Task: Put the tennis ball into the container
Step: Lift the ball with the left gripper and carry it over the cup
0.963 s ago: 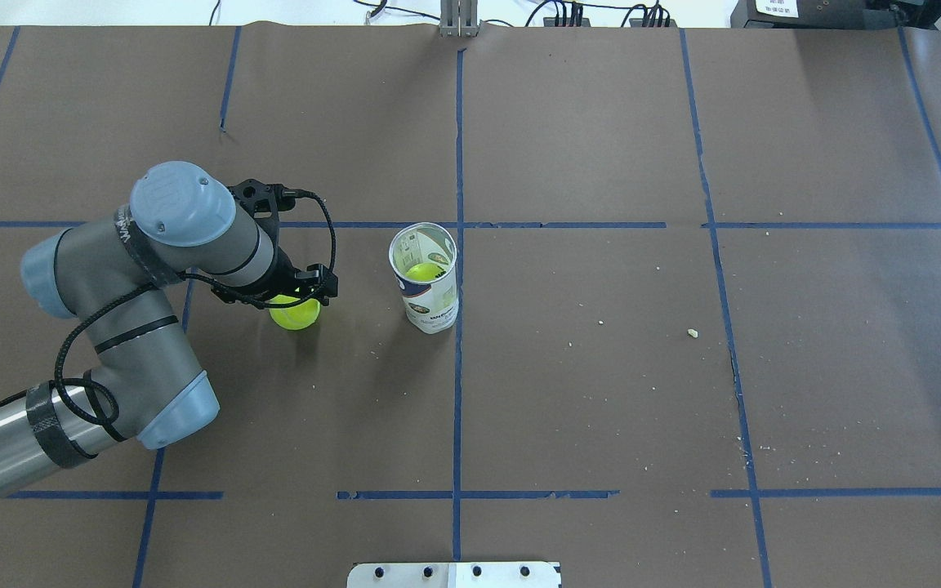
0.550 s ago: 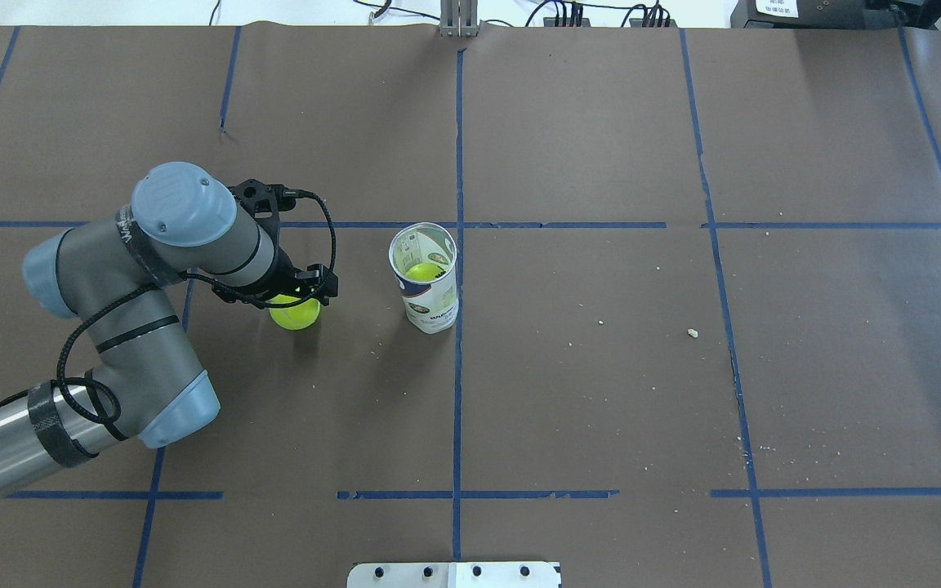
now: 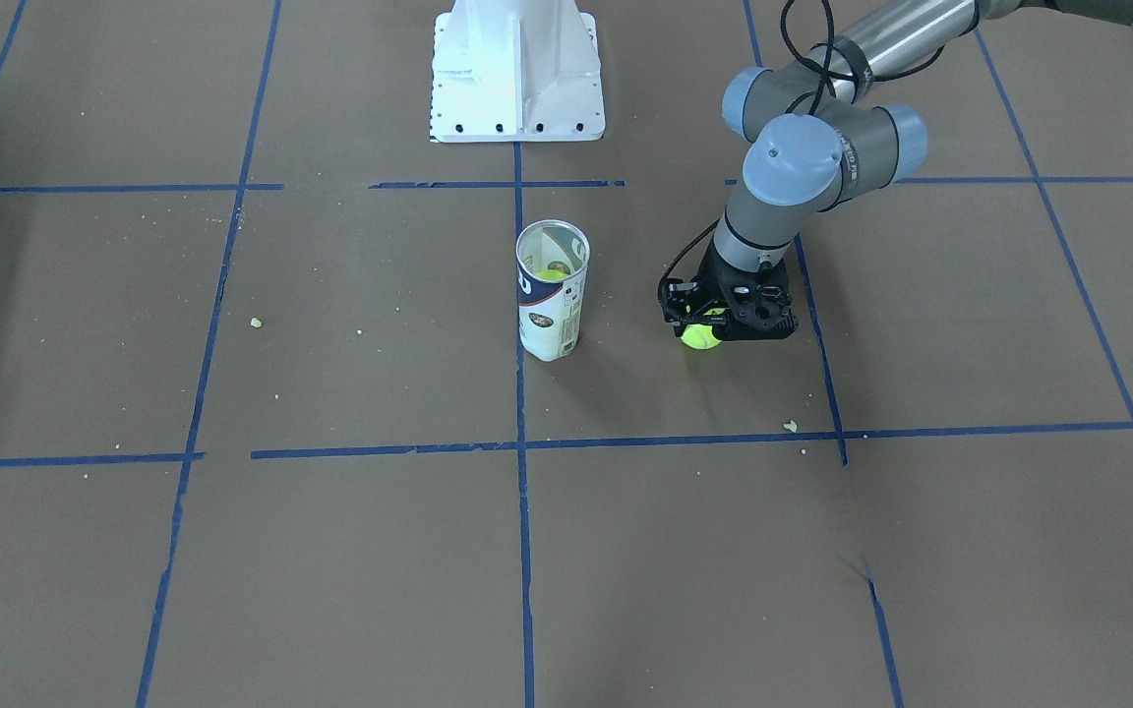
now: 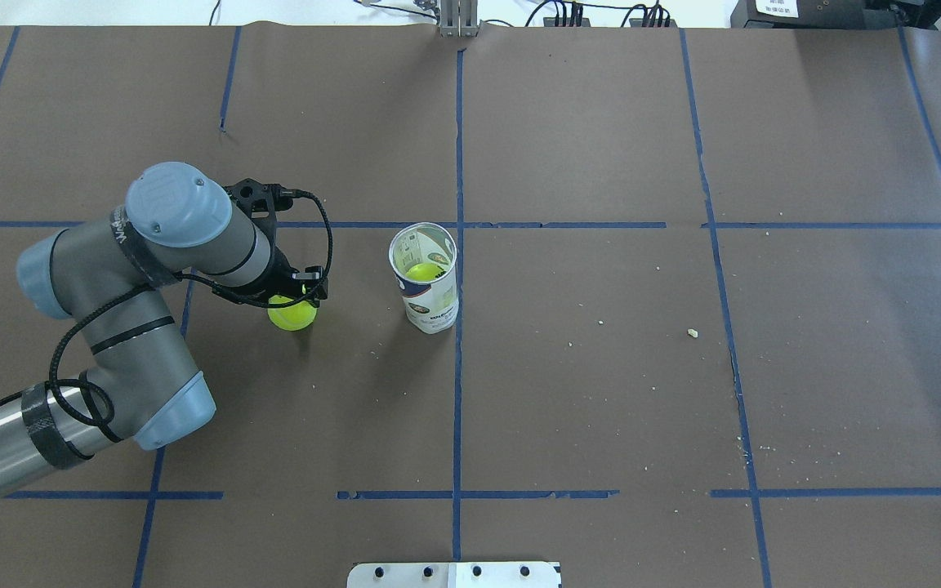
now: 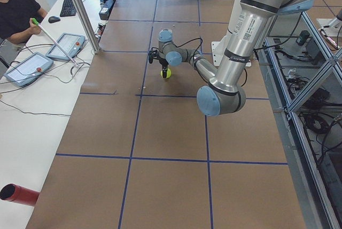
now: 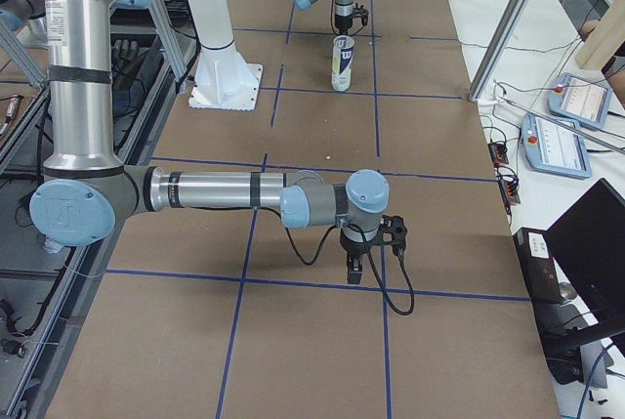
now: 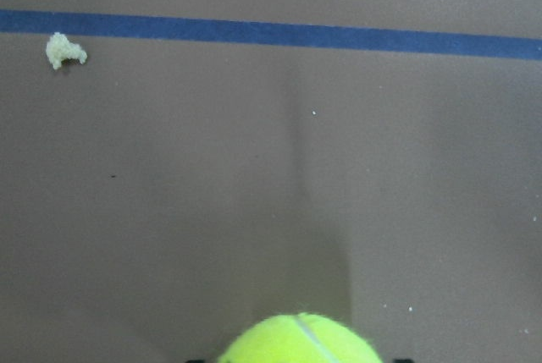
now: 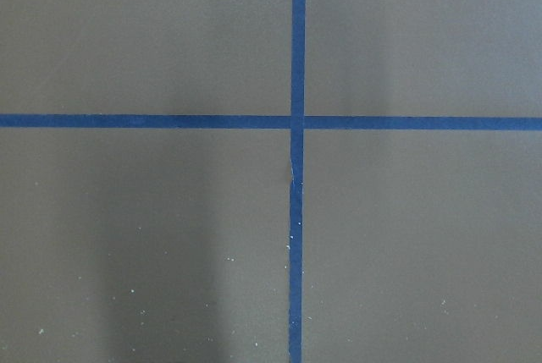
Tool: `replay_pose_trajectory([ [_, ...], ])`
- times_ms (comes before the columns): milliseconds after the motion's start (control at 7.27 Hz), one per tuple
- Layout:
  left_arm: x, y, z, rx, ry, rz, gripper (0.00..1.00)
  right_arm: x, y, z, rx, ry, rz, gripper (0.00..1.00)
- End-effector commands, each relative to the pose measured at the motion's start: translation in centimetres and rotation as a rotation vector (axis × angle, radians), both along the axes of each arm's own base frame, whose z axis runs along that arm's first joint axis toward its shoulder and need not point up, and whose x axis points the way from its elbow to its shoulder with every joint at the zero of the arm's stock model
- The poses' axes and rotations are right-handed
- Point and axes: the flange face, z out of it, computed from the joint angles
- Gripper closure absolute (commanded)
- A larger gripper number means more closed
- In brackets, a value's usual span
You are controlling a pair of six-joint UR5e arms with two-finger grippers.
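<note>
Next, my left gripper needs to lift the tennis ball and carry it over the open container, above the second yellow-green ball (image 3: 552, 260) inside.
The tennis ball (image 4: 291, 314) sits between the fingers of my left gripper (image 4: 294, 304), which points down and is starting to close on it, left of the container. In the front-facing view the ball (image 3: 699, 337) pokes out under the gripper (image 3: 714, 329). Only the ball's top (image 7: 298, 342) shows at the bottom edge of the left wrist view. The container (image 4: 426, 282) stands upright with its mouth open, and a second yellow-green ball (image 4: 424, 272) lies inside it. My right gripper (image 6: 368, 261) hangs over bare table far away; I cannot tell if it is open or shut.
Brown paper with blue tape lines (image 4: 457, 359) covers the table. The robot's white base plate (image 3: 515, 69) stands behind the can. Small crumbs (image 4: 692, 332) lie right of the can. An operator (image 5: 18, 13) sits at the side desk with tablets.
My left arm has hardly moved, and neither has the ball. The can has not moved.
</note>
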Motion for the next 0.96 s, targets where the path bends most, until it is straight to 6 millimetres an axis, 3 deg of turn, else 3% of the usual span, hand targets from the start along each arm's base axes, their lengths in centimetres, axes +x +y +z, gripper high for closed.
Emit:
replay_pose_trajectory([
  [0,-4.6,-0.2,-3.8,0.031,-0.014,-0.008,1.0,0.0,0.0,0.0,0.0,0.0,0.0,0.0],
  [138,-7.7,-0.9,-7.1,0.069,-0.061,0.021,1.0,0.0,0.0,0.0,0.0,0.0,0.0,0.0],
  [275,-12.5,-2.9,-10.5,0.086,-0.081,-0.024,1.0,0.0,0.0,0.0,0.0,0.0,0.0,0.0],
  [413,-16.4,-2.9,-14.1,0.077,-0.085,-0.029,1.0,-0.1,0.0,0.0,0.0,0.0,-0.001,0.0],
  [550,-18.8,-3.2,-18.0,0.056,-0.079,-0.037,1.0,0.0,0.0,0.0,0.0,0.0,0.0,0.0],
  [688,-19.0,-2.7,-22.1,-0.001,-0.042,-0.009,1.0,0.0,0.0,0.0,0.0,0.0,0.0,0.0],
  [826,-18.6,-2.2,-24.4,-0.06,0.009,-0.001,1.0,0.0,0.0,0.0,0.0,0.0,0.0,0.0],
])
